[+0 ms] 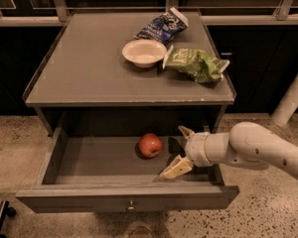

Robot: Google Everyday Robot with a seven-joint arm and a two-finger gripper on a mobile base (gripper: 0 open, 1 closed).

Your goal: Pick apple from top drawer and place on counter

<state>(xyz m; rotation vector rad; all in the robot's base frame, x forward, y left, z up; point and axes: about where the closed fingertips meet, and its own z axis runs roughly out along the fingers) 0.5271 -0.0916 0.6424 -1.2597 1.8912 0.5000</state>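
Note:
Next, my gripper should go to the apple's middle (150, 145) in the open top drawer and close there, with its fingers around the apple.
The apple (150, 145), small, red with a yellowish patch, lies on the floor of the open top drawer (89, 158), right of centre. The drawer is pulled out, and its flat front with a small round knob (131, 205) faces me. My gripper (181, 150) reaches into the drawer from the right, just right of the apple and apart from it. Its two pale fingers (176, 168) are spread open and empty. The grey counter (84, 68) with its raised rim lies above the drawer.
On the counter stand a white bowl (144, 52), a blue chip bag (161, 26) behind it and a green chip bag (196, 64) to its right. A white pole (293, 98) rises at the far right. Speckled floor surrounds the cabinet.

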